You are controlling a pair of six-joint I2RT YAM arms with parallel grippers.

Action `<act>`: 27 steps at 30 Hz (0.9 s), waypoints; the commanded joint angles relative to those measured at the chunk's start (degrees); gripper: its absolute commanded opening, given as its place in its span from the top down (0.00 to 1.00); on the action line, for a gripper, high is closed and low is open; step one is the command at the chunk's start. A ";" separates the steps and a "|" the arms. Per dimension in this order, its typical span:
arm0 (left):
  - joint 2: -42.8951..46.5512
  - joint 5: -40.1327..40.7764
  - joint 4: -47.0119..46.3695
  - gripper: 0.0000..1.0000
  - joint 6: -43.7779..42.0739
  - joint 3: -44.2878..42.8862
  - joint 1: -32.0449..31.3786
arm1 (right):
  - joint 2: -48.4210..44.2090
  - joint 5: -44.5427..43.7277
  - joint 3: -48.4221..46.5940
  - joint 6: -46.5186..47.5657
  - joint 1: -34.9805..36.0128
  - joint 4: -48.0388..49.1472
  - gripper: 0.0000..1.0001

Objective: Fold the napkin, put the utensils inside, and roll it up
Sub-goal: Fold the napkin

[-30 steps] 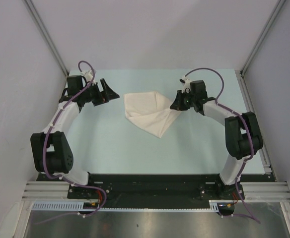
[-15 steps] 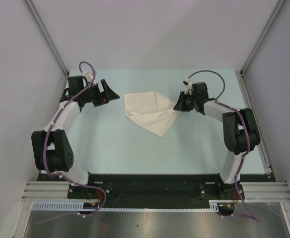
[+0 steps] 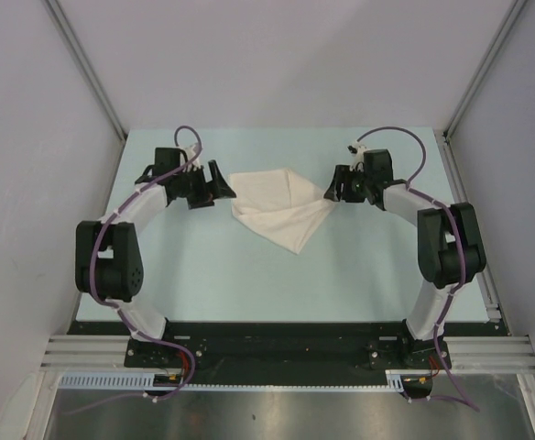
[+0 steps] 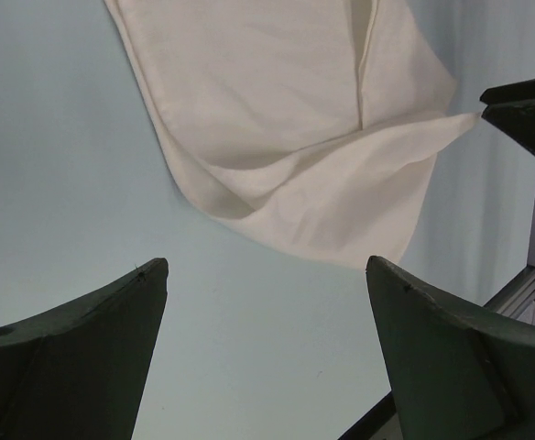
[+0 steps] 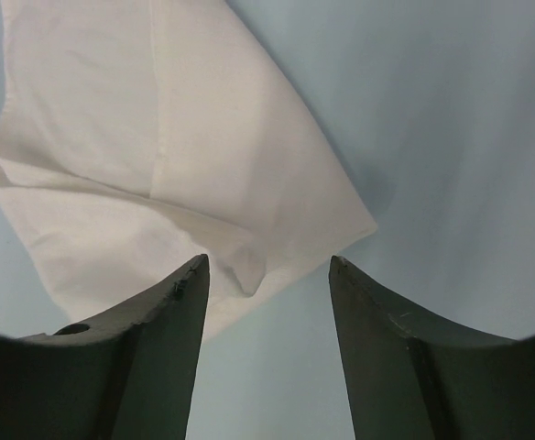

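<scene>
The flap's curled tip stops short of the napkin's corner, so I need my right gripper to pinch the flap's tip and pull it toward that corner (image 5: pixel 368 226) first.
The white napkin (image 3: pixel 277 206) lies crumpled and partly folded over itself on the pale blue table, between my two grippers. My left gripper (image 3: pixel 222 183) is open just left of the cloth's left edge; in its wrist view its fingertips (image 4: pixel 148 275) frame bare table with the napkin (image 4: pixel 286 119) ahead of them. My right gripper (image 3: pixel 332 190) is open at the cloth's right corner. In the right wrist view a small fold of napkin (image 5: pixel 158 156) lies just ahead of the right gripper (image 5: pixel 267 261), near its left finger. The utensils show in no view.
Grey walls enclose the table on three sides. A metal rail (image 3: pixel 469 211) runs along the table's right edge. The black base bar (image 3: pixel 277 339) with both arm mounts lies at the near edge. The right gripper's fingers (image 4: pixel 524 110) show at the right of the left wrist view.
My right gripper has opened and let go of the napkin's right corner, which has dropped flat. My left arm has swung right, bringing its open gripper up to the cloth's left edge.
</scene>
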State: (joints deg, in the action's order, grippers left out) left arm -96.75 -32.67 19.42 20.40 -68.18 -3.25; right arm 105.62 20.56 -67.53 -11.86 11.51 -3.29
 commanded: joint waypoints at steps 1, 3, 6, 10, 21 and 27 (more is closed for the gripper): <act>-2.12 0.77 -0.34 0.06 -0.72 -0.81 -1.68 | -3.06 2.47 -0.94 2.89 0.27 1.88 0.40; -2.83 0.67 -0.79 0.07 -0.28 -0.81 -1.68 | -2.71 3.69 -1.11 3.59 0.70 1.97 0.40; -3.18 1.20 -0.09 0.07 -0.98 -1.07 -1.68 | -2.00 4.23 -1.90 5.09 1.50 1.01 0.39; -3.62 2.17 1.49 0.07 -2.73 -1.34 -1.68 | -1.04 3.44 -2.17 6.32 2.03 0.57 0.39; -4.41 1.99 2.46 0.07 -3.44 -2.48 -1.68 | 3.10 5.37 -5.95 7.64 2.20 -2.16 0.51; -4.32 1.99 2.73 0.07 -3.62 -2.83 -1.59 | 3.19 7.13 -5.86 8.87 2.38 -3.48 0.53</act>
State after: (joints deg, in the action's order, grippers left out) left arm -101.32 -31.03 22.13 18.20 -68.45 -5.06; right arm 108.66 25.67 -71.40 -4.86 13.43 -5.74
